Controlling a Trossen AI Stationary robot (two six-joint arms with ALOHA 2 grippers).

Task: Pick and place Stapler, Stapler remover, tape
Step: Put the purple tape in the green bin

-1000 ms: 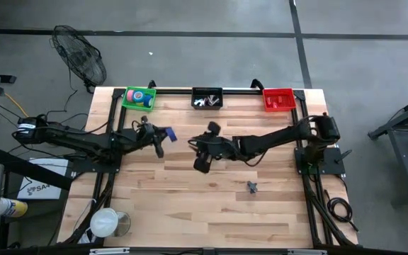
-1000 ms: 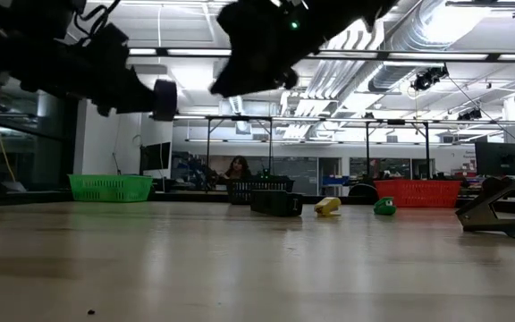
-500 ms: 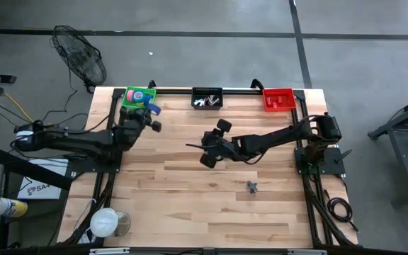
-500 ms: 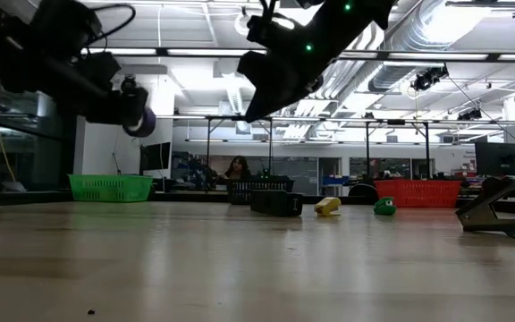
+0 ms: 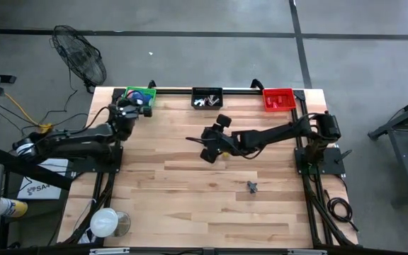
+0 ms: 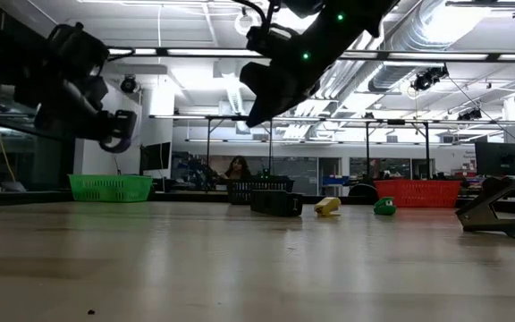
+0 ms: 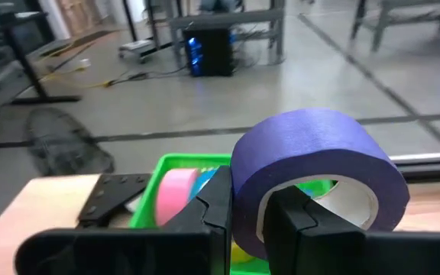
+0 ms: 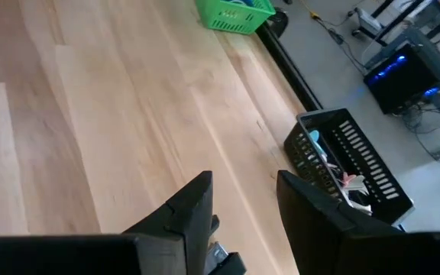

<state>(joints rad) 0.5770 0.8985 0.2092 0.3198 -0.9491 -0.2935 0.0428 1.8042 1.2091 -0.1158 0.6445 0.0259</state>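
Next, I let go of the purple tape roll with my left gripper in the green basket [image 5: 141, 97] [image 7: 243, 229], next to the pink and blue rolls.
My left gripper [image 7: 254, 202] is shut on a purple tape roll [image 7: 319, 153], held in the air at the near edge of the green basket [image 5: 127, 93] at the table's far left. In the basket [image 7: 180, 162] lie pink [image 7: 173, 195] and blue rolls. My right gripper [image 8: 243, 191] hangs open above the middle of the table [image 5: 207, 150] with nothing between its fingers. The stapler remover [image 5: 252, 186] lies on the wood right of centre, nearer the front edge. The stapler lies on the wood beneath my right arm. My left gripper pinches the purple roll's wall [image 7: 244, 218]. One finger [image 7: 296, 221] is inside the ring and the other [image 7: 216, 206] is outside. The fingers run about level, pointing toward the table's far left corner. The roll is lifted clear, its hole facing sideways.
A black basket [image 5: 207, 98] with small metal things stands at the far middle and a red basket [image 5: 278, 99] at the far right. A clear cup [image 5: 107, 222] stands at the near left corner. Bare wood lies between the arms and the front edge.
My left gripper has swung from the middle left of the table toward the far left corner, up to the green basket, carrying the purple roll and turning as it went. My right gripper has drifted a little toward the far edge and tipped.
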